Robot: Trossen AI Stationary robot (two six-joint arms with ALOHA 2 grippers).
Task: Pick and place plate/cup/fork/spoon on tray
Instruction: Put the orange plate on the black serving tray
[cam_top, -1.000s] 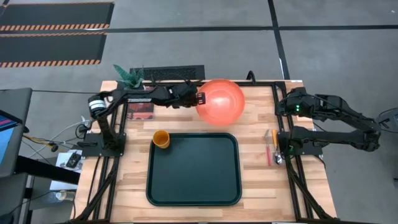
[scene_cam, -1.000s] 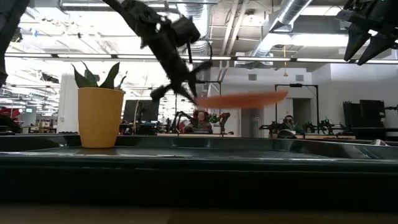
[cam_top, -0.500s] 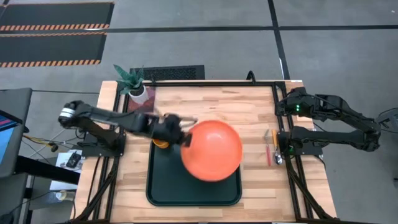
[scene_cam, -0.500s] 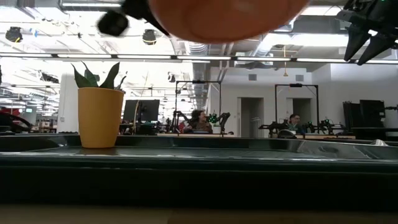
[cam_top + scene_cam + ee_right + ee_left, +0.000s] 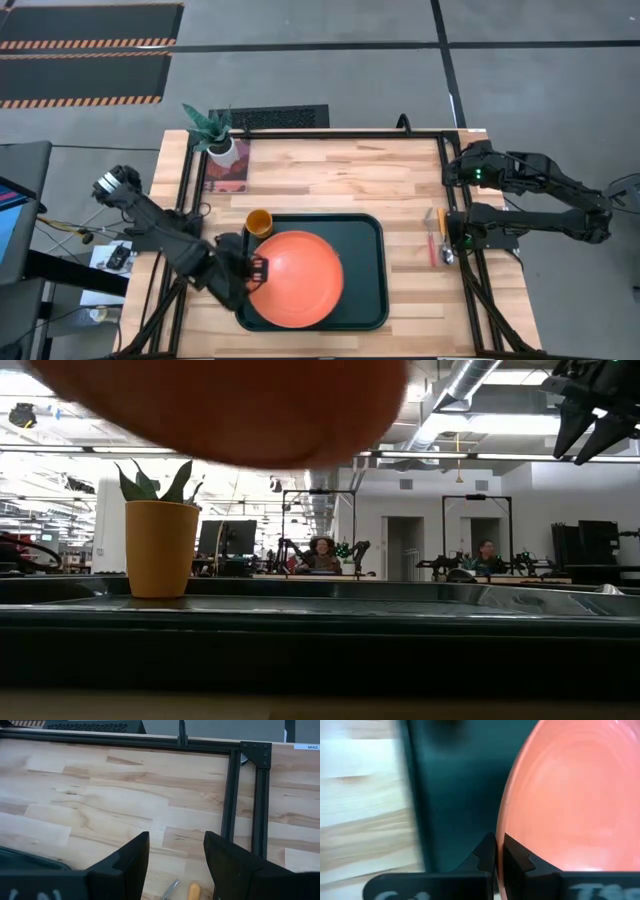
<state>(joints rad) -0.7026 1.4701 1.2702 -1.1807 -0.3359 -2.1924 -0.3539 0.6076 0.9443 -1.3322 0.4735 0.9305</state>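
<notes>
The orange plate will leave my left gripper on the dark tray (image 5: 281, 284), where I need to release it just in front of the orange-yellow cup.
The orange plate (image 5: 300, 282) hangs over the dark tray (image 5: 366, 262), held by my left gripper (image 5: 256, 271), which is shut on the plate's left rim. In the low view the plate's underside (image 5: 220, 410) fills the top, above the tray's rim (image 5: 320, 630). The orange-yellow cup (image 5: 258, 222) stands upright at the tray's far left corner. The red-handled fork (image 5: 433, 245) and the orange-handled spoon (image 5: 444, 235) lie side by side on the wood right of the tray. My right gripper (image 5: 175, 865) is open and empty above the table's far right part. My left gripper pinches the plate's rim (image 5: 500, 837) between its two fingers, at the plate's left side. The fingers (image 5: 487, 855) point steeply down, the arm coming in from the table's left. The plate is lifted clear of the tray, its top up.
A white plant pot (image 5: 222, 150) and a flat reddish thing (image 5: 228, 176) sit at the far left corner. Black frame rails (image 5: 455, 215) run along the table's sides. People and equipment show in the room beyond the table (image 5: 322, 550).
My left gripper has swung from the table's far middle toward the near edge and to the left, carrying the plate. The plate has gone from beyond the tray to above the tray's near left part. The cup, fork and spoon have stayed put.
</notes>
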